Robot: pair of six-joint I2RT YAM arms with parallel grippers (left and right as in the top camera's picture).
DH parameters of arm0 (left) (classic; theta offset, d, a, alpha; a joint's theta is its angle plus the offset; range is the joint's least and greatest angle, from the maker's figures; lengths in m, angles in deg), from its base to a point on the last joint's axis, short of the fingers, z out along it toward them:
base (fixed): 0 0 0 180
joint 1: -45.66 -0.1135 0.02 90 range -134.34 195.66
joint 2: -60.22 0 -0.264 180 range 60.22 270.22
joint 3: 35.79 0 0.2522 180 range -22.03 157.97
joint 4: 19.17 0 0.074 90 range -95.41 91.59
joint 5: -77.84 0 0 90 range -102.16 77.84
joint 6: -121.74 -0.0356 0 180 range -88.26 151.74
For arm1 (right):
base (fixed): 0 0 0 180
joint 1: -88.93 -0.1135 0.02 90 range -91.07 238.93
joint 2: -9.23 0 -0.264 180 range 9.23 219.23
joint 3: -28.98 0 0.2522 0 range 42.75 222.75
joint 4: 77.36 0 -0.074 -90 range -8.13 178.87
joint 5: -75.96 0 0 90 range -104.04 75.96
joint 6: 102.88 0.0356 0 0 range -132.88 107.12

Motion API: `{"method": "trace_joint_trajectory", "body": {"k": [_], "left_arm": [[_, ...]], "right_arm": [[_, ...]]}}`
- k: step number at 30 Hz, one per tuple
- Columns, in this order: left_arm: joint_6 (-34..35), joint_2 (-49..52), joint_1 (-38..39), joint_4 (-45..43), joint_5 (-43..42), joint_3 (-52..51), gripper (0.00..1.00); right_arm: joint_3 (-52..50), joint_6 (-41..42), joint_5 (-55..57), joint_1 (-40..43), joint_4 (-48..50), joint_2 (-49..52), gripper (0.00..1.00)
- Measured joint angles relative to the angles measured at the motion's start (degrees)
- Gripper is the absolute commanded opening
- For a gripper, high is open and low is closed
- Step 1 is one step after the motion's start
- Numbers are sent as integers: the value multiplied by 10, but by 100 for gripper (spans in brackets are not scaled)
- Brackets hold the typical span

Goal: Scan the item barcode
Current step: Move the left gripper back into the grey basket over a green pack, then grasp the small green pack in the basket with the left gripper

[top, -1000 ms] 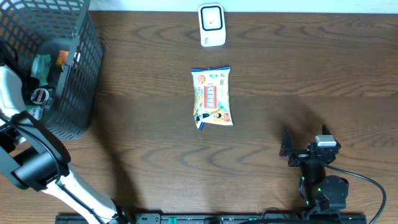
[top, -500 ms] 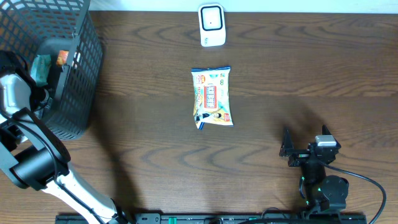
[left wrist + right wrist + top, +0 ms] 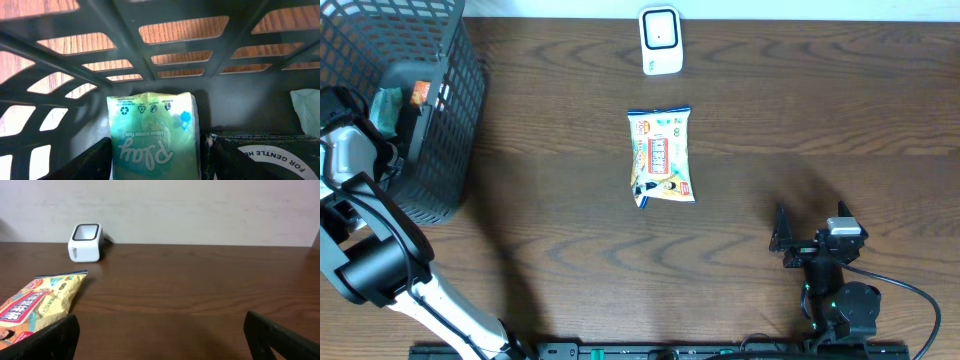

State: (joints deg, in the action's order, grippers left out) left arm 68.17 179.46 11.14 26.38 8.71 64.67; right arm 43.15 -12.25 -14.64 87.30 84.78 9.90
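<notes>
The green packet sits between my left gripper's fingers, with the dark box off to its right, so I need to keep closing them and pinch the packet point(image 3: 153, 142) before I lift it out.
A green packet point(image 3: 152, 130) with white "Play" lettering lies inside the dark mesh basket point(image 3: 440, 150) at the table's left end. My left gripper point(image 3: 157, 150) reaches down into the basket, its two black fingers closing in on the packet's left and right sides. No barcode shows on the packet's visible face. The white scanner point(image 3: 660, 40) stands at the far middle edge and also appears in the right wrist view as a small scanner point(image 3: 86, 242). My right gripper point(image 3: 810, 228) is held up at the front right, open wide and empty.
A yellow snack bag point(image 3: 662, 156) lies flat mid-table, below the scanner. In the basket, a dark box with white lettering point(image 3: 265, 155) sits right of the packet, and a pale green item point(image 3: 306, 107) lies further right. The basket walls closely surround my left gripper.
My left arm has pushed a little deeper into the basket and its jaws have narrowed onto the green packet. The right arm and the snack bag have not moved.
</notes>
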Motion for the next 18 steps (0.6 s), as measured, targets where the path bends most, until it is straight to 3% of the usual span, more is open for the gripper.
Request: {"method": "trace_joint_trajectory", "body": {"k": [2, 7, 12, 13, 15, 17, 18], "left_arm": [[-6, 0, 0, -2, -4, 0, 38], [-9, 0, -2, 26, -8, 0, 29], [-15, 0, -3, 37, -8, -1, 29], [-16, 0, -3, 38, -8, -1, 32], [-16, 0, -3, 38, -8, -1, 52], [-19, 0, -3, 42, -11, -3, 65], [-18, 0, -3, 43, -14, -6, 66]], "right_arm": [[0, 0, 0, 0, 0, 0, 99], [0, 0, 0, 0, 0, 0, 99], [0, 0, 0, 0, 0, 0, 99], [0, 0, 0, 0, 0, 0, 99], [0, 0, 0, 0, 0, 0, 99], [0, 0, 0, 0, 0, 0, 99], [0, 0, 0, 0, 0, 0, 99]]}}
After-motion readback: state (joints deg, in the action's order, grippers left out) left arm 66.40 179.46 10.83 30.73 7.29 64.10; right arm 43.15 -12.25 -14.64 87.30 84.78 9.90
